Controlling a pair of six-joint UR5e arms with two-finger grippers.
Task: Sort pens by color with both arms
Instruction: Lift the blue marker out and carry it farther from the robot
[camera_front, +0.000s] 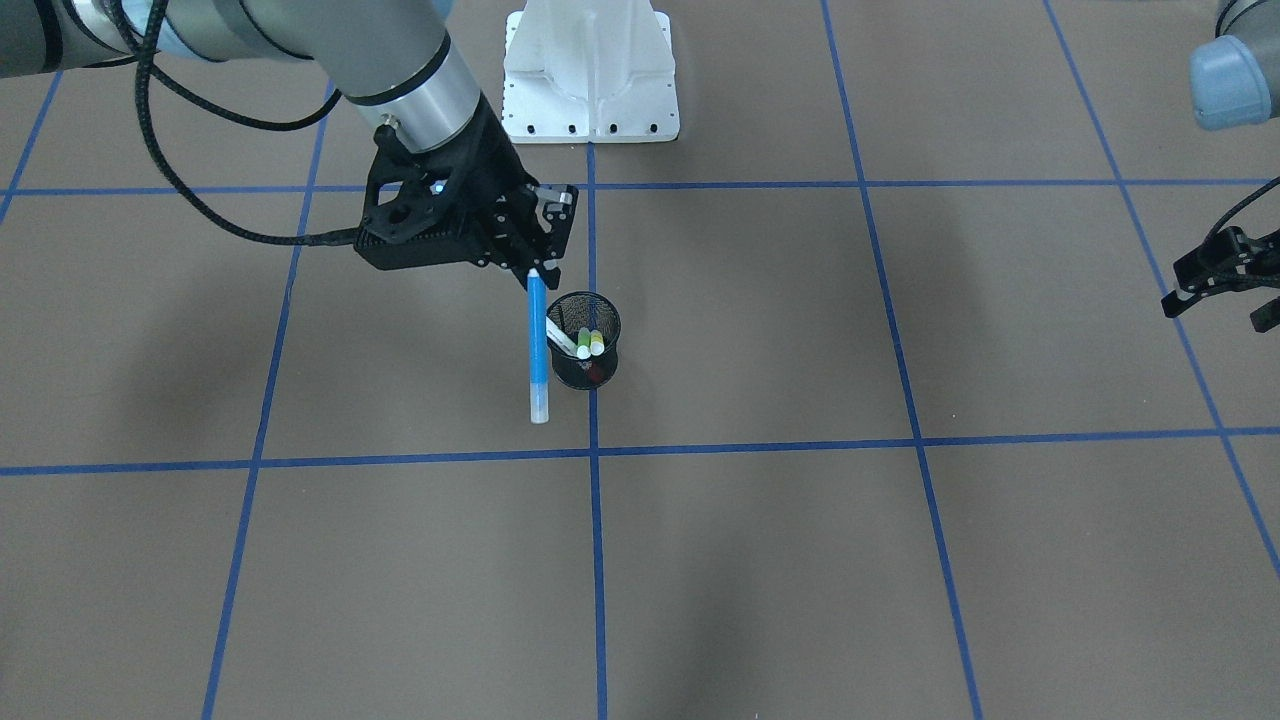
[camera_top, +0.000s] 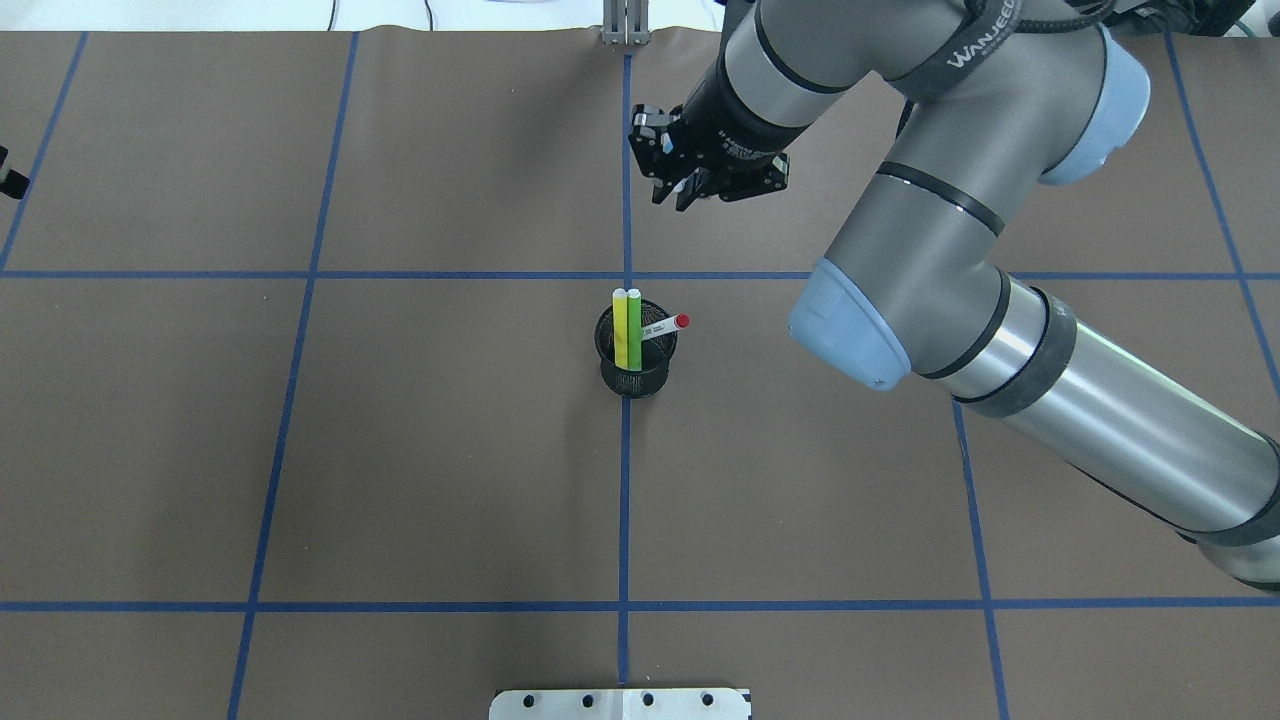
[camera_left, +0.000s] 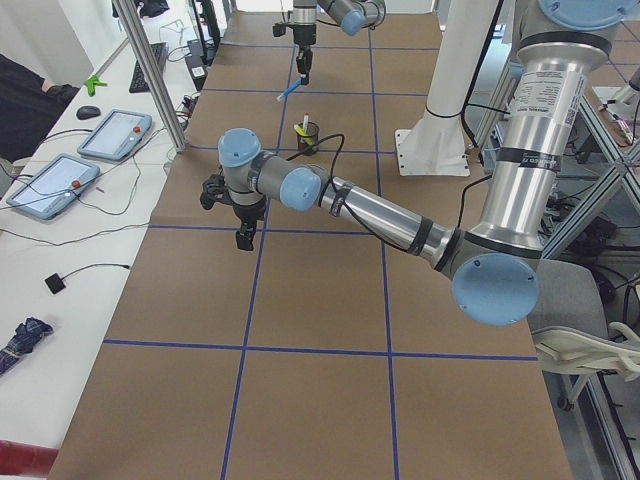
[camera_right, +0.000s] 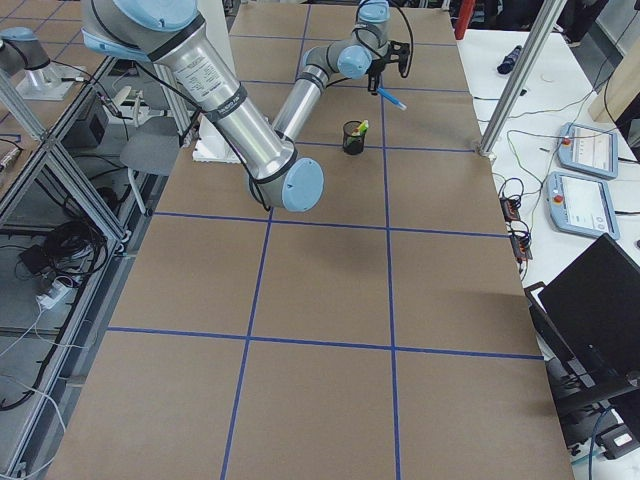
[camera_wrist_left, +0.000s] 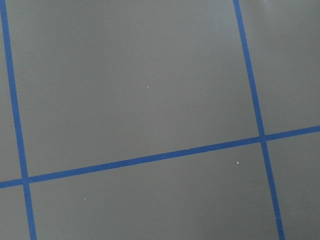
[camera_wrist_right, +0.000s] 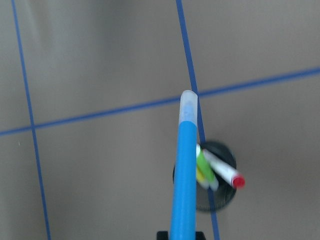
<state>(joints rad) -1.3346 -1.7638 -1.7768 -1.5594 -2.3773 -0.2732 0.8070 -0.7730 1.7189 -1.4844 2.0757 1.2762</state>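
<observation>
Next, my right gripper lets go of the blue pen on the open mat (camera_front: 480, 630) past the crosswise tape, beside the cup's tape.
My right gripper (camera_front: 530, 266) is shut on the top end of the blue pen (camera_front: 538, 350), which slants down towards the front just beside the black mesh cup (camera_front: 585, 342). In the right wrist view the blue pen (camera_wrist_right: 183, 170) points away over the cup (camera_wrist_right: 205, 182). The cup (camera_top: 635, 352) holds the yellow pen (camera_top: 620, 322), the green pen (camera_top: 634, 322) and the white pen with a red cap (camera_top: 665, 327), all leaning. My left gripper (camera_front: 1225, 303) hovers open and holding nothing over the table at the front view's right edge. The left wrist view shows only bare mat.
A brown mat with blue tape lines (camera_top: 625, 500) covers the table. The white pedestal base (camera_front: 590, 80) stands at the robot's edge. Tablets (camera_left: 115, 132) and cables lie on a side bench, and a laptop (camera_right: 600, 300) sits beyond the other end.
</observation>
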